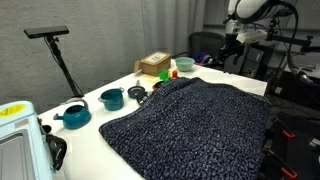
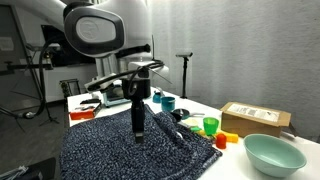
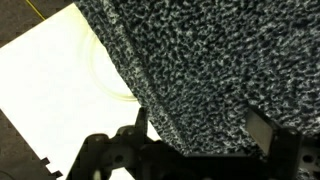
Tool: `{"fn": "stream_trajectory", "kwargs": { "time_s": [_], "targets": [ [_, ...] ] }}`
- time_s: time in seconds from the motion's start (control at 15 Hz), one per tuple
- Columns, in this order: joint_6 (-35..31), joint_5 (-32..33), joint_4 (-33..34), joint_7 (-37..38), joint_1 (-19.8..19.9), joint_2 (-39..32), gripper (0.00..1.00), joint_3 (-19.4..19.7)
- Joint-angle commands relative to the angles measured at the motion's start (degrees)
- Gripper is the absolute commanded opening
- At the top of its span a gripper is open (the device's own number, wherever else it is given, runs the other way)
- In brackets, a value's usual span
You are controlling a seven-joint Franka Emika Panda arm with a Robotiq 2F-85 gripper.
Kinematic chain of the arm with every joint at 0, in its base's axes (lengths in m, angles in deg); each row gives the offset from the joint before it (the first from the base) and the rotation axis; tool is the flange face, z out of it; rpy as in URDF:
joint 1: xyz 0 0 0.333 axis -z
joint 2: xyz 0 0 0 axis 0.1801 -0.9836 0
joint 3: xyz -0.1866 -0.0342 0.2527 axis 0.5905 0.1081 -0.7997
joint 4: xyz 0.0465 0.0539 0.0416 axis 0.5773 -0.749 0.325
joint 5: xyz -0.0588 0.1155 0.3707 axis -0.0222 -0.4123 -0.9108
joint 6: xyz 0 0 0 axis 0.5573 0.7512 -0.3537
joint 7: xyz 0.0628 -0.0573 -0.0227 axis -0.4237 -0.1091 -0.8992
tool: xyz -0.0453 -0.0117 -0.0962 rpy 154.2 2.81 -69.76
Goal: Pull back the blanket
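Next, the gripper grabs the blanket's far edge (image 1: 227, 84) (image 3: 163, 113), at the end of the table near the teal bowl, because a pull from there draws the blanket back.
The blanket (image 1: 195, 125) is dark navy-grey with light speckles. It covers most of the white table (image 1: 95, 140) and shows in both exterior views (image 2: 120, 150). My gripper (image 2: 138, 128) points down over the blanket's edge at the far end of the table (image 1: 231, 52). In the wrist view the blanket (image 3: 200, 60) fills the right part of the frame, and its edge runs diagonally over the white table top (image 3: 50, 70). The gripper (image 3: 200, 130) is open, its two fingers wide apart on either side of the blanket edge. The fingers are above the fabric, not touching it.
A teal pot (image 1: 111, 98), a teal kettle (image 1: 73, 116), a cardboard box (image 1: 155, 65) and a green cup (image 1: 184, 65) stand beside the blanket. A teal bowl (image 2: 272, 154) and box (image 2: 255, 117) sit at the table's end. A black stand (image 1: 60, 55) rises behind.
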Motion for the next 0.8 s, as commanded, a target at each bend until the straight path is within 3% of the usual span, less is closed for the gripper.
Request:
{"fn": "stream_trajectory", "kwargs": {
  "time_s": [0.0,0.47,0.53,0.73],
  "targets": [
    [-3.37,-0.65,0.76,-1.22,-0.17,-1.38,1.0,0.29],
    [-7.6,-4.67,2.73,-7.2,2.44,-10.28,1.0,3.48],
    [-6.74,-7.07,3.33,-11.83,3.14,-11.72,1.0,3.55],
    [-8.43,-3.85,4.85,-15.46,4.31,-16.01,1.0,4.43]
  ]
}}
